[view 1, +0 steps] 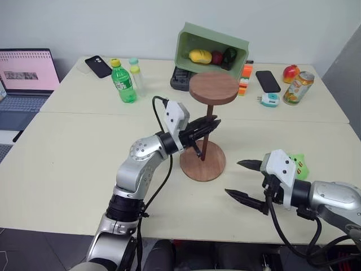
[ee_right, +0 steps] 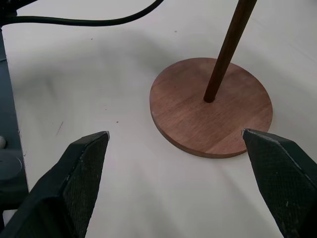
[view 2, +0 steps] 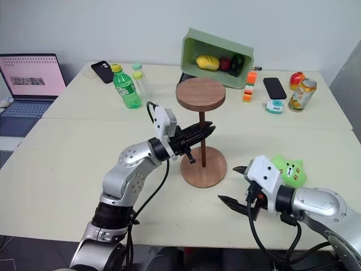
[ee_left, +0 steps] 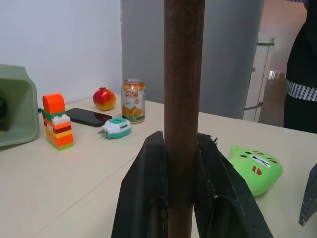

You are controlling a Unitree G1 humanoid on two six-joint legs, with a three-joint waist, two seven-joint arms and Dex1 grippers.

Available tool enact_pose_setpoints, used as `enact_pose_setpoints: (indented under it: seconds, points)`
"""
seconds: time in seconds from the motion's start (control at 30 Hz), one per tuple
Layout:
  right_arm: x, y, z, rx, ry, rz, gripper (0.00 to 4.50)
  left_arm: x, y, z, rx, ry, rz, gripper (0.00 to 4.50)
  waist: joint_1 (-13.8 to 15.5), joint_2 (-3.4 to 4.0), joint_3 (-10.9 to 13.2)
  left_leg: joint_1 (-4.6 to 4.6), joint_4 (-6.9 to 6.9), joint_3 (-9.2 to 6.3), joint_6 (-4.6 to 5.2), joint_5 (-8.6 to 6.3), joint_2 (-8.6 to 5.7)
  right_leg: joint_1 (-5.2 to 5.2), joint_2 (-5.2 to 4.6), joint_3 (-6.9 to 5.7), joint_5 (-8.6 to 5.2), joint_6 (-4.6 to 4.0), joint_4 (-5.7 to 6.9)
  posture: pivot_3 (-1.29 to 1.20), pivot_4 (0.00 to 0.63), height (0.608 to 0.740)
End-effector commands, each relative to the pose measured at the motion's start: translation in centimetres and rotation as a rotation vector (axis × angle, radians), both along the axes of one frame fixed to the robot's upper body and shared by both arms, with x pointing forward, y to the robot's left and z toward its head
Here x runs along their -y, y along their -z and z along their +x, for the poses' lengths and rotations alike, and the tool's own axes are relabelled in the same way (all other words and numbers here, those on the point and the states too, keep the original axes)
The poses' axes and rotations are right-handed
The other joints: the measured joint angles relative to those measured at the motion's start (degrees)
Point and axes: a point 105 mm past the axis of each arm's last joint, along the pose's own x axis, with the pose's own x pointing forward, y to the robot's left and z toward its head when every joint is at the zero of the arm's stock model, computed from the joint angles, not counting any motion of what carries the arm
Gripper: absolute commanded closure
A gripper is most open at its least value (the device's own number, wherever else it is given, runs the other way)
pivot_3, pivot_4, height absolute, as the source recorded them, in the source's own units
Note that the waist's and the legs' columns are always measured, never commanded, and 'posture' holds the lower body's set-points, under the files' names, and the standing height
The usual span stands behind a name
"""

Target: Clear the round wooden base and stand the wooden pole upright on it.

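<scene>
The robot's left gripper will release the wooden pole upright at the centre of the round wooden base [view 1: 202, 157].
The round wooden base [view 1: 211, 167] lies flat at the table's middle. The wooden pole [view 1: 205, 148] stands upright with its lower end in the base's centre [ee_right: 210, 96], its fixed disc [view 1: 213, 87] on top. My left gripper [view 1: 211, 124] is shut on the pole at mid-height, and the left wrist view shows the rod [ee_left: 183, 74] clamped between both fingers. My right gripper [view 1: 232, 177] hovers open just right of the base and nearer the front edge, holding nothing; its wrist view looks down on the base [ee_right: 233, 124].
A green animal toy [view 1: 299, 164] lies beside my right wrist. Along the far side stand a green bottle [view 1: 123, 83], a green bin [view 1: 211, 48] of fruit, a block tower [view 1: 246, 79], phones and a can [view 1: 297, 87]. A laptop [view 1: 25, 73] sits far left.
</scene>
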Motion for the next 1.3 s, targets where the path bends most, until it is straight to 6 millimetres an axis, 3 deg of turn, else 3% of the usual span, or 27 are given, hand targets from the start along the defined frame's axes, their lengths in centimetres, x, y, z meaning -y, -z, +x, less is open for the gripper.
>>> enact_pose_setpoints:
  seconds: [0.03,0.37,0.8,1.3]
  points:
    - [-0.2,-0.8,-0.5,0.035,-0.024,-0.004,0.00,0.1,0.1,0.0,0.009,-0.003,0.001,4.22,0.01,0.00,0.00,0.01,0.00,0.00,0.00,0.00,0.00,0.01,0.00,0.00,0.00,0.00,0.00,0.00,0.150,0.740]
    - [-0.1,-0.8,-0.5,0.030,-0.031,-0.012,0.00,-0.3,0.8,0.0,0.012,-0.023,0.011,4.22,0.02,0.00,0.00,0.13,-0.02,0.03,0.01,0.00,0.00,0.09,0.00,0.00,0.00,0.00,-0.01,0.00,0.150,0.740]
    - [-0.3,-1.0,-0.6,0.033,-0.031,0.001,0.00,-0.9,4.5,-0.4,-0.041,-0.049,0.160,4.23,-0.02,0.02,-0.09,0.57,-0.11,0.00,0.03,-0.02,0.04,0.50,0.03,0.02,-0.01,0.01,-0.11,0.00,0.150,0.740]
    - [-0.4,-1.1,-0.4,0.035,-0.030,0.005,0.00,-2.3,5.3,0.6,-0.075,-0.121,0.192,4.23,-0.12,0.05,-0.36,0.90,-0.22,-0.05,0.04,-0.03,0.06,0.89,0.05,0.02,-0.01,0.01,-0.29,0.00,0.150,0.740]
